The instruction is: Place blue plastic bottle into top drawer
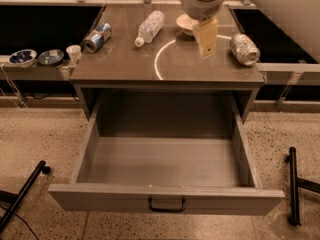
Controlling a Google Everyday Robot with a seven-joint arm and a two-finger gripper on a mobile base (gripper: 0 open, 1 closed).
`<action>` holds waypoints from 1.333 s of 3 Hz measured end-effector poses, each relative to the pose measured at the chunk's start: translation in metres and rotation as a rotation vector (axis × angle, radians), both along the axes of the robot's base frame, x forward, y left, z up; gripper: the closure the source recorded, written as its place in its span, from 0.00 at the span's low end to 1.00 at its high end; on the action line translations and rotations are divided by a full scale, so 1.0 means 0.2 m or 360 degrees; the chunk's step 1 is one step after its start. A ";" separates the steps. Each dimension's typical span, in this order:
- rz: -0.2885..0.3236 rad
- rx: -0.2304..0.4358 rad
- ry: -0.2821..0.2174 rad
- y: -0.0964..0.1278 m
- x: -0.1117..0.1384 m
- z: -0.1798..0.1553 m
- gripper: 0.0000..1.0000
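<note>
The plastic bottle is next, and my gripper should close around the middle of the body (pixel 150 26) of that bottle, behind its white cap.
The clear plastic bottle (pixel 150 27) lies on its side on the far middle of the cabinet top, white cap toward the front left. The top drawer (pixel 166 196) stands pulled wide open below, its grey inside bare, with a dark handle (pixel 166 205) on the front panel. My gripper (pixel 205 38) hangs over the cabinet top to the right of the bottle, a hand's width from it, with nothing in it.
A blue and silver can (pixel 97 37) lies at the cabinet top's left. A silvery patterned can (pixel 244 49) lies at the right. A white bowl (pixel 186 22) sits behind the gripper. Small bowls (pixel 23 57) and a cup (pixel 74 53) rest on a left shelf. Black legs (pixel 293 184) stand on the floor.
</note>
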State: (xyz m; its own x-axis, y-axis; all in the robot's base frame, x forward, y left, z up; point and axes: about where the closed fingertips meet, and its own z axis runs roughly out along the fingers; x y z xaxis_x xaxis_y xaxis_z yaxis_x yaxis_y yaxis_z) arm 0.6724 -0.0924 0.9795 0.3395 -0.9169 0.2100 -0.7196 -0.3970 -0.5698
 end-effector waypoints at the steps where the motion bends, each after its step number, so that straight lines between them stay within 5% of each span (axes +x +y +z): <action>1: 0.0067 -0.0051 -0.0038 -0.01 0.11 0.02 0.00; 2: 0.0224 -0.0170 -0.0043 0.01 0.38 -0.03 0.00; 3: 0.0424 -0.0247 0.0007 0.10 0.62 -0.18 0.00; 4: 0.0595 -0.0300 -0.0025 0.25 0.81 -0.25 0.00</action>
State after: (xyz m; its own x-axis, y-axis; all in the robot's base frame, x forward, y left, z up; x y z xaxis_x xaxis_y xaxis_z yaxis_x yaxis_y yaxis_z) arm 0.8348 -0.0416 0.9298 0.6373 -0.6759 0.3701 -0.4978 -0.7277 -0.4718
